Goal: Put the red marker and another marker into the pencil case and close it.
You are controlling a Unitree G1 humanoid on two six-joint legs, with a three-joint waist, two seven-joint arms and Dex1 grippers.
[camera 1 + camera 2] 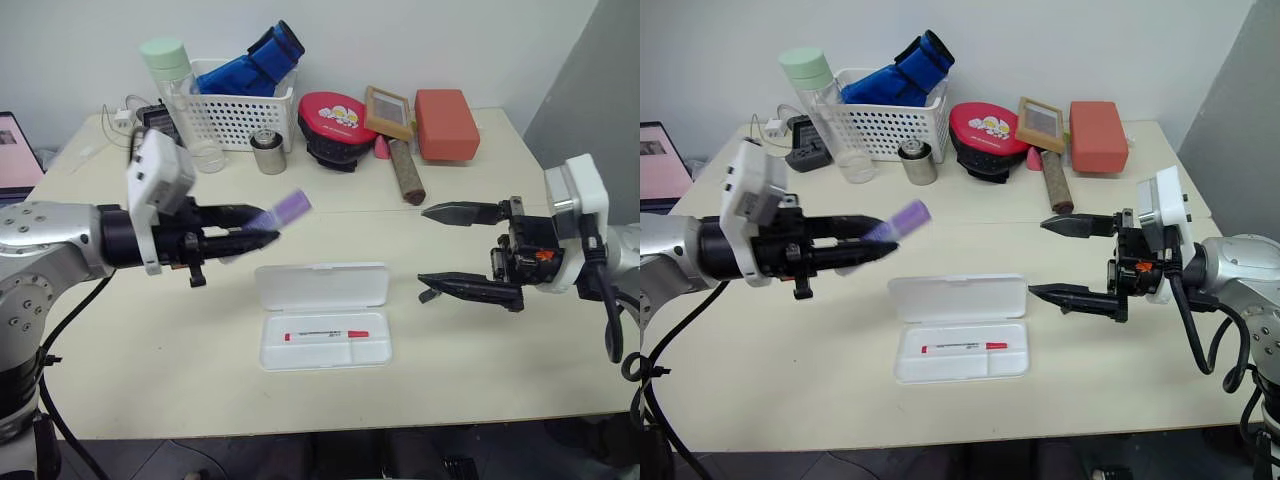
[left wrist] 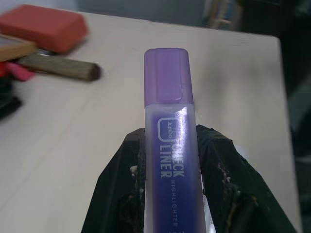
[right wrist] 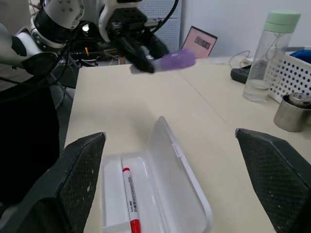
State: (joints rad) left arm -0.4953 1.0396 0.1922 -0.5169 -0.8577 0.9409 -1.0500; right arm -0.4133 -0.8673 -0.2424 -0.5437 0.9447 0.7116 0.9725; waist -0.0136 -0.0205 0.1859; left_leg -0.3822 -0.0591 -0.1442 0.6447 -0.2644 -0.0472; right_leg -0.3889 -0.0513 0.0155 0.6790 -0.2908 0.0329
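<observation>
My left gripper is going to release the lilac highlighter in the pencil case's long front compartment [image 1: 315, 355], where it will lie alongside the red marker.
The white pencil case [image 1: 322, 288] lies open on the table, lid tipped back. In its tray lies the red marker [image 1: 326, 335], white-barrelled with red ends. My left gripper [image 1: 258, 232] is shut on the lilac highlighter [image 1: 284, 211], held in the air above and to the left of the case; its cap end juts past the fingertips [image 2: 167, 73]. My right gripper [image 1: 432, 252] hangs open to the right of the case, one finger above the other, nothing between them. In the right wrist view the case [image 3: 182, 179] and red marker [image 3: 131, 199] lie between its fingers.
At the back of the table stand a white lattice basket [image 1: 240, 112] with a blue item, a clear bottle [image 1: 190, 100], a metal cup [image 1: 268, 152], a red-and-black pouch [image 1: 335, 128], a wooden frame, a brown stick [image 1: 400, 150] and an orange box [image 1: 446, 123]. A laptop [image 1: 15, 150] sits far left.
</observation>
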